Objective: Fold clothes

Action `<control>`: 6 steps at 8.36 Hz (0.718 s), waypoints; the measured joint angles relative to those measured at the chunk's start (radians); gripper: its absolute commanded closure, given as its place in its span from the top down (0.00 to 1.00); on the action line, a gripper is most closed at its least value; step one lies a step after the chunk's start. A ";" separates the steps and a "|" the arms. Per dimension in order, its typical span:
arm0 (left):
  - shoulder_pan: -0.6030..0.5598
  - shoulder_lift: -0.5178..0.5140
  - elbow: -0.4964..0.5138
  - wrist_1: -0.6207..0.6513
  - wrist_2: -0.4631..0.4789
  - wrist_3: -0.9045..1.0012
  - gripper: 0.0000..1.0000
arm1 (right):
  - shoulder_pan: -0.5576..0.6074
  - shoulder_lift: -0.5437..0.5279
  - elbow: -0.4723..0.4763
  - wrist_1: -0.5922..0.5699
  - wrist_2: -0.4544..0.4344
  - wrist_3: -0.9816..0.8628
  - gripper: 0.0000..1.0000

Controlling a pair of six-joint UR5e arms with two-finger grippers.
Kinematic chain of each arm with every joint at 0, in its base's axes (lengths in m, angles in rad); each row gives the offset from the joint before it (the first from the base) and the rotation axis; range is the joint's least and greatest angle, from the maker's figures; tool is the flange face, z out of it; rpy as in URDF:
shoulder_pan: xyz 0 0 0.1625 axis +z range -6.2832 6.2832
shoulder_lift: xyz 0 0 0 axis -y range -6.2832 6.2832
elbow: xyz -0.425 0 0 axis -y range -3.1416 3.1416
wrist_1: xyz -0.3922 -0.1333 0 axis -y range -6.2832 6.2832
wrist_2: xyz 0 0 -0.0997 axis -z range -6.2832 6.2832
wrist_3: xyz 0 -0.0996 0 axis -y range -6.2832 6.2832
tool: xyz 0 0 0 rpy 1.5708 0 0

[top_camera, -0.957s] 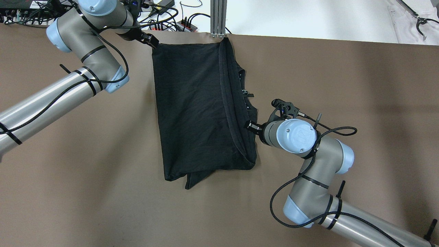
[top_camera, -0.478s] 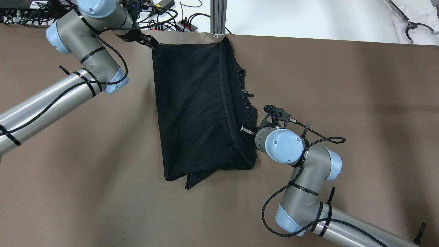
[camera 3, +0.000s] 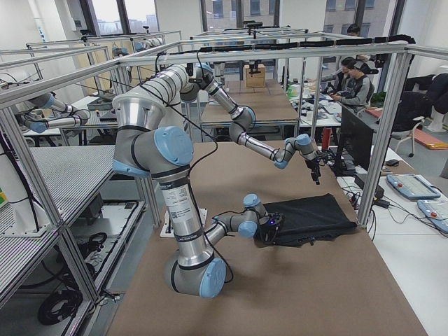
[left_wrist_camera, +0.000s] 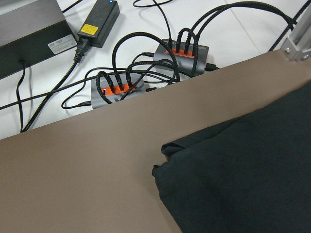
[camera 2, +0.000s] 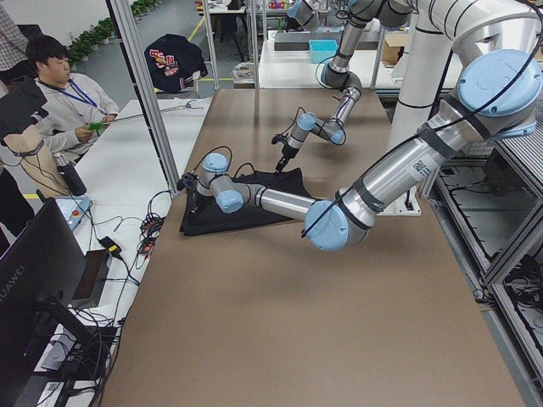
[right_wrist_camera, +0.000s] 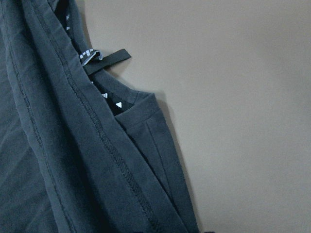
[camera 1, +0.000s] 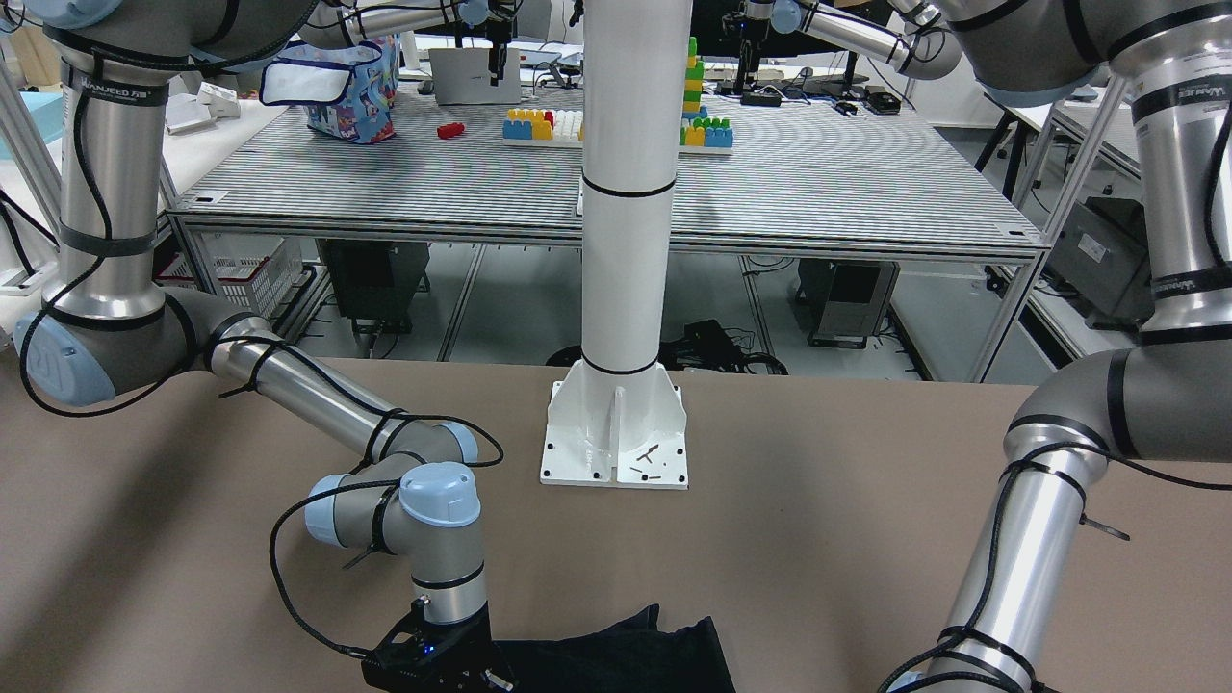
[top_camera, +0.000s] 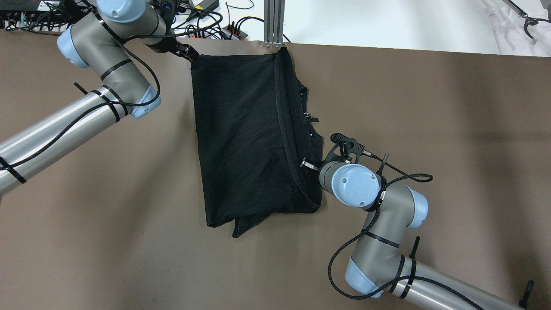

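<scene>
Next, I open my right gripper, which sits at the outermost edge of the layered hems, and take more of the stacked layers (right_wrist_camera: 163,221) before I pull the garment across the table and let go.
The black clothes (top_camera: 245,137) lie folded on the brown table (top_camera: 430,129), with a hemmed edge running down their right part. My left gripper (top_camera: 191,52) sits at their far left corner. In the left wrist view that corner (left_wrist_camera: 163,162) lies flat with no fingers on it. My right gripper (top_camera: 308,163) is at the clothes' right edge, low over the layered hems (right_wrist_camera: 126,170). The frames do not show whether either gripper is open or shut. The front-facing view catches the right gripper (camera 1: 486,679) beside the clothes (camera 1: 626,654) at the bottom edge.
A white pillar base (camera 1: 614,433) is bolted on the table at the robot's side. An aluminium post (top_camera: 273,26) stands at the far edge behind the clothes. Power strips and cables (left_wrist_camera: 146,73) lie just beyond that edge. A person (camera 2: 59,93) sits beyond it.
The right arm has moved slightly left and down, bringing its gripper lower at the clothes' right edge. The left gripper has hardly shifted, and the clothes lie as before.
</scene>
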 measured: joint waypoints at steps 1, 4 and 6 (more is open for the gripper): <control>0.000 0.000 0.000 0.000 0.000 0.000 1.00 | -0.003 0.000 0.000 0.000 0.000 0.009 0.07; -0.001 0.000 0.000 0.000 0.000 0.000 1.00 | -0.004 -0.001 0.002 -0.001 0.000 0.038 0.00; -0.001 0.000 -0.001 0.000 0.000 -0.001 1.00 | -0.004 -0.004 0.007 -0.003 0.001 0.038 0.00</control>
